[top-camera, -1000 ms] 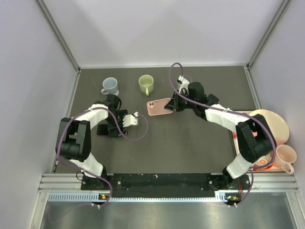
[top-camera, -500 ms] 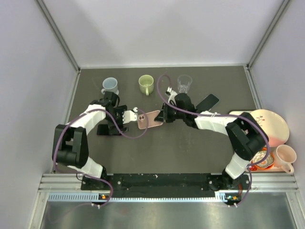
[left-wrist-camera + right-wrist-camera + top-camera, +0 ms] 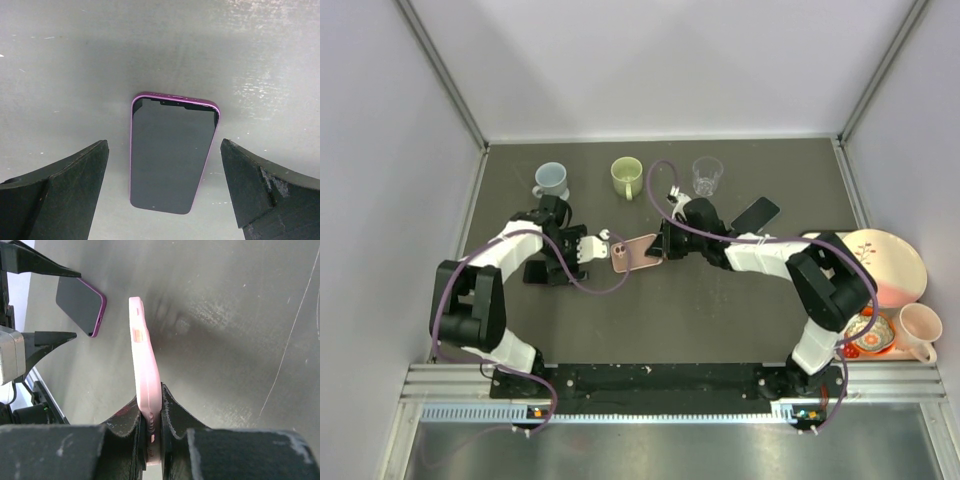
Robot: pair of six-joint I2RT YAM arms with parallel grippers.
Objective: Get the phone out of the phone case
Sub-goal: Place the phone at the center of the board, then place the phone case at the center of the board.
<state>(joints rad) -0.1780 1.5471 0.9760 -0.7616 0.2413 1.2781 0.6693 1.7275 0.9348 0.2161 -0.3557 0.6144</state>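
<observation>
My right gripper should set the pink phone case down and let go of it on the table (image 3: 631, 264) (image 3: 141, 376) next to the purple-rimmed phone, in front of the green mug.
My right gripper (image 3: 660, 246) is shut on a pink phone case (image 3: 638, 252) and holds it off the table, open side facing up. In the right wrist view the case (image 3: 142, 352) stands edge-on between the shut fingers of the gripper (image 3: 155, 395); I cannot tell whether a phone is inside. My left gripper (image 3: 557, 262) is open, just left of the pink case. In the left wrist view its gripper (image 3: 164, 150) straddles a dark phone with a purple rim (image 3: 172, 152), lying screen-up on the table (image 3: 535, 272).
A second black phone (image 3: 755, 213) lies behind the right arm. A blue mug (image 3: 550, 180), a green mug (image 3: 627, 176) and a clear glass (image 3: 707, 175) stand at the back. Plates (image 3: 895, 262) and a pink cup (image 3: 920, 328) sit at the right edge.
My right gripper has carried the pink case left and nearer, up to the left gripper, uncovering the black phone behind it. The left gripper has barely moved.
</observation>
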